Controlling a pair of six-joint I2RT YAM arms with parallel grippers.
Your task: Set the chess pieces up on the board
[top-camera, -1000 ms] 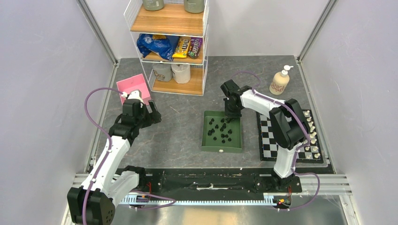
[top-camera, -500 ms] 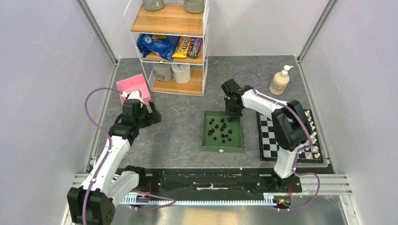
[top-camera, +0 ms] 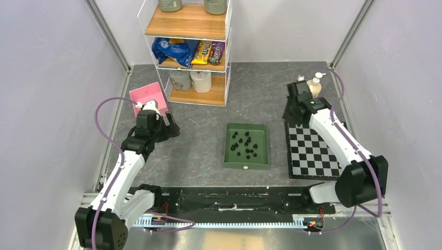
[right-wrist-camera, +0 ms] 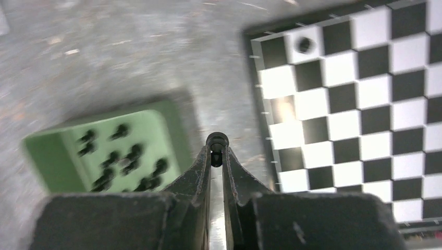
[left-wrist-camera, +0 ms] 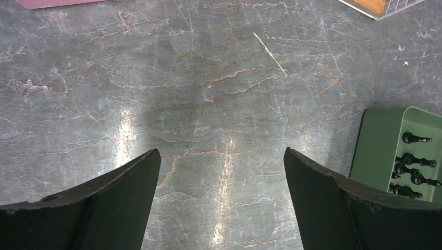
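The small black chess piece will go down from my right gripper on the dark square (top-camera: 300, 130) (right-wrist-camera: 308, 76) directly in front of the standing piece.
The green tray (top-camera: 262, 153) holds several black chess pieces (top-camera: 246, 144). The checkered board (top-camera: 312, 153) lies to its right. My right gripper (top-camera: 290, 115) hangs over the board's far left corner, shut on a small black chess piece (right-wrist-camera: 217, 143). In the right wrist view the tray (right-wrist-camera: 62, 161) is on the left and the board (right-wrist-camera: 365, 99) on the right, with one black piece (right-wrist-camera: 305, 45) standing on it. My left gripper (top-camera: 172, 127) is open and empty over bare table (left-wrist-camera: 221, 153). The tray's corner (left-wrist-camera: 375, 140) shows at its right.
A cream soap pump bottle (top-camera: 314, 83) stands just behind my right wrist. A wire shelf rack (top-camera: 187, 52) with snacks and rolls is at the back. A pink box (top-camera: 147, 96) sits behind my left gripper. My right arm lies over the board's right side.
My right arm has swung from the tray's far edge rightward to the board's far left corner, carrying a black piece. The left arm has not moved.
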